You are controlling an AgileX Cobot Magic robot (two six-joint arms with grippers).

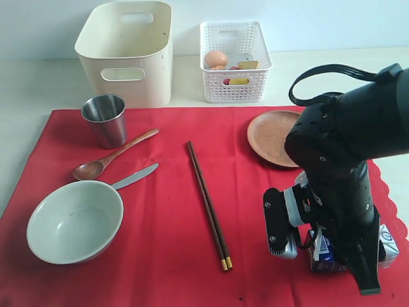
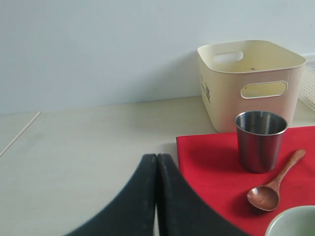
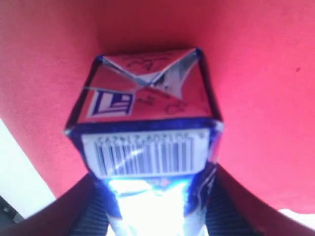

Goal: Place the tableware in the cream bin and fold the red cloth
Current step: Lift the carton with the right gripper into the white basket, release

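I need to let go of the blue-silver milk carton with my right gripper on top of the food in the white lattice basket (image 1: 225, 56).
The red cloth (image 1: 172, 217) lies spread flat under the tableware. On it are a steel cup (image 1: 105, 118), wooden spoon (image 1: 115, 155), knife (image 1: 135, 176), pale bowl (image 1: 75, 220), chopsticks (image 1: 208, 204) and wooden plate (image 1: 271, 137). The cream bin (image 1: 128, 54) stands behind the cloth at the back left. At the cloth's near right, my right gripper (image 3: 155, 211) is shut on a blue-silver milk carton (image 3: 147, 132), one finger on each side. My left gripper (image 2: 157, 160) is shut and empty over bare table, left of the cloth corner (image 2: 197, 152); it is out of the exterior view.
A white lattice basket (image 1: 234, 61) holding an egg and other food stands right of the cream bin. The right arm (image 1: 345, 147) hides part of the cloth's right side. The cloth's scalloped edge (image 1: 391, 192) runs near the table's right side.
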